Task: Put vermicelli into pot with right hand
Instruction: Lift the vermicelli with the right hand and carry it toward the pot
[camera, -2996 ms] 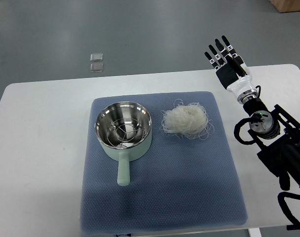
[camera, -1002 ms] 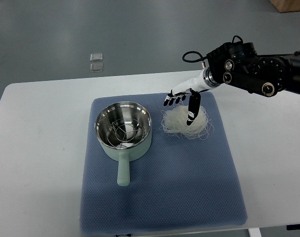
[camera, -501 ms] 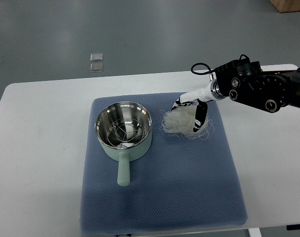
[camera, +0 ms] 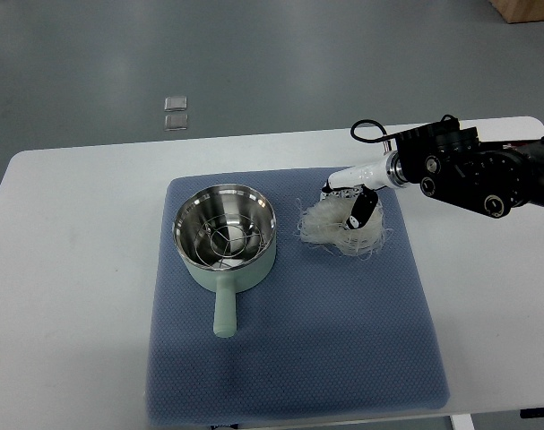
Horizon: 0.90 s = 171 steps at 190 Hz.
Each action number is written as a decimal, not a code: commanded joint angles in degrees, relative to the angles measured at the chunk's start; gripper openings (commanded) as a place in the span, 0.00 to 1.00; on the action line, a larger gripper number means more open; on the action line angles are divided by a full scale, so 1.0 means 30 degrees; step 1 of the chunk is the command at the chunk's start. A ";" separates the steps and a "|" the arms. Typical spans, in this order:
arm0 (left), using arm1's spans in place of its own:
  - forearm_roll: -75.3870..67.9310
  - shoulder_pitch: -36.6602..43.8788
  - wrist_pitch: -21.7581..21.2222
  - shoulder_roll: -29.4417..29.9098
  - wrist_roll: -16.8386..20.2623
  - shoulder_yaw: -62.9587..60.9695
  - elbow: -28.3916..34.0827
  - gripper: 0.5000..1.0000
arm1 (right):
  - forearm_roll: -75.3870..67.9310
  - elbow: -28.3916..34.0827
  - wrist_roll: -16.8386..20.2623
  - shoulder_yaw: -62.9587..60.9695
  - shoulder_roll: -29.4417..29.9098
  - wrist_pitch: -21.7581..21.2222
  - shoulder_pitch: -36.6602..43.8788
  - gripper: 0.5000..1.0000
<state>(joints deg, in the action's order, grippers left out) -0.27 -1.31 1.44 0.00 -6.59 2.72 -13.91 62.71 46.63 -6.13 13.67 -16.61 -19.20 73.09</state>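
Observation:
The vermicelli will go down over the wire rack inside the pale green pot [camera: 223, 218], put there by my right gripper.
A white tangle of vermicelli [camera: 330, 227] lies on the blue mat [camera: 289, 340], right of the pot. The pale green pot [camera: 223, 239] has a steel inside with a wire rack, and its handle points toward the near edge. My right hand [camera: 348, 204] comes in from the right and is pressed down into the top of the vermicelli. Its black fingers [camera: 359, 211] curl around the strands, partly buried in them. The noodle bundle still rests on the mat. No left arm shows anywhere.
The mat lies on a white table [camera: 65, 269]. Two small clear squares [camera: 174, 113] lie on the grey floor beyond the table's far edge. My right forearm [camera: 469, 170] spans the table's far right part.
My right hand swung in from the far right, came down on the vermicelli and closed its fingers into it. The bundle has bunched up slightly.

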 commanded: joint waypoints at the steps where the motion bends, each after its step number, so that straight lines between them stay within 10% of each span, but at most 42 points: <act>1: 0.0003 0.0028 -0.0011 0.0000 0.0001 0.0000 0.0008 1.00 | -0.0191 0.0278 -0.0008 -0.0221 -0.0644 -0.0193 0.0628 0.00; 95: 0.0003 -0.0002 -0.0011 0.0000 0.0001 -0.0059 -0.0021 1.00 | -0.4117 0.7045 0.0021 -0.0894 -0.5946 -0.3298 0.9358 0.00; 171: 0.0003 -0.0002 -0.0011 0.0000 0.0001 -0.0059 -0.0050 1.00 | -0.5992 0.4762 0.0021 -0.0748 0.0262 -0.2185 1.0179 0.00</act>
<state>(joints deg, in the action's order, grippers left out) -0.26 -1.32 1.43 0.00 -6.59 2.54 -14.06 45.80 64.93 -6.01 11.33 -22.69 -27.19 104.49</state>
